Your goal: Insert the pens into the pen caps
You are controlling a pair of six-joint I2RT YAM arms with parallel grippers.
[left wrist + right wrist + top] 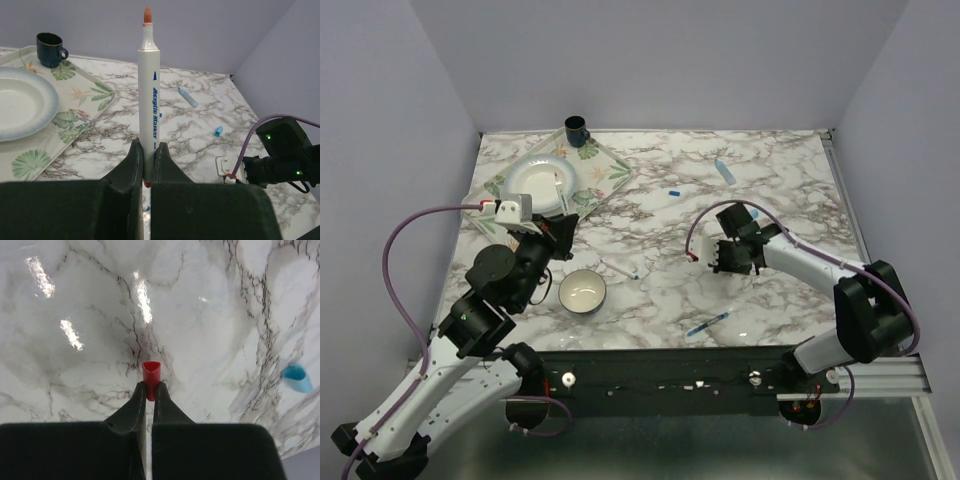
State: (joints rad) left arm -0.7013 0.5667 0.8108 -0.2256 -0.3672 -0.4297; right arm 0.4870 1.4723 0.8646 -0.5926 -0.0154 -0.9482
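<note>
Next, I put the red cap down, swing round and take the cap from its closed end [151,367], because that closed end points away from my right gripper.
My left gripper [148,150] is shut on a thin white pen [149,85] with a red tip, held upright; it hangs near the tray's corner in the top view [563,232]. My right gripper [148,387] is shut on the red cap [151,371], open end outward, above the marble in the middle right [705,256]. A thick light blue pen [724,168] lies at the back. A small blue cap [672,190] lies left of it. A white pen with a blue end [620,268] lies beside the bowl. Another slim blue pen [708,323] lies near the front edge.
A leaf-patterned tray [605,170] at the back left holds a white plate [540,180]. A dark cup [576,128] stands at its far corner. A small white bowl [582,290] sits at the front left. Walls close in the table on three sides.
</note>
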